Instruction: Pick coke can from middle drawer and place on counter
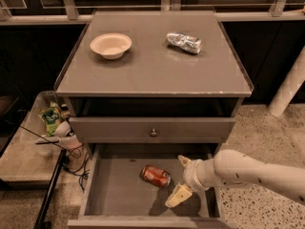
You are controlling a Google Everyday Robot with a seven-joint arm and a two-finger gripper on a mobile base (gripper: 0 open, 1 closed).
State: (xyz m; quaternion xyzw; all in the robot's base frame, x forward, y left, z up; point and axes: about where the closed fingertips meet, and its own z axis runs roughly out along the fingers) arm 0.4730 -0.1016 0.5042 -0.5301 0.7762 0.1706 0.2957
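Observation:
The robot's gripper will next move over to the coke can and close around the can's end (163, 178) nearest the white arm.
The coke can (156, 176) lies on its side on the grey floor of the open middle drawer (114, 194). My gripper (180, 178) is inside the drawer just right of the can, open, with one finger at the back (183, 161) and one at the front (177, 196). The can sits a little to the left of the fingers, not between them. The white arm reaches in from the right. The counter (152, 66) is the grey cabinet top above the drawers.
A cream bowl (110, 45) and a crinkled silver can (184, 42) rest on the counter. A closed drawer front with a round knob (153, 132) is above the open drawer. A bin with clutter (53, 128) stands at left. A white post (288, 87) is at right.

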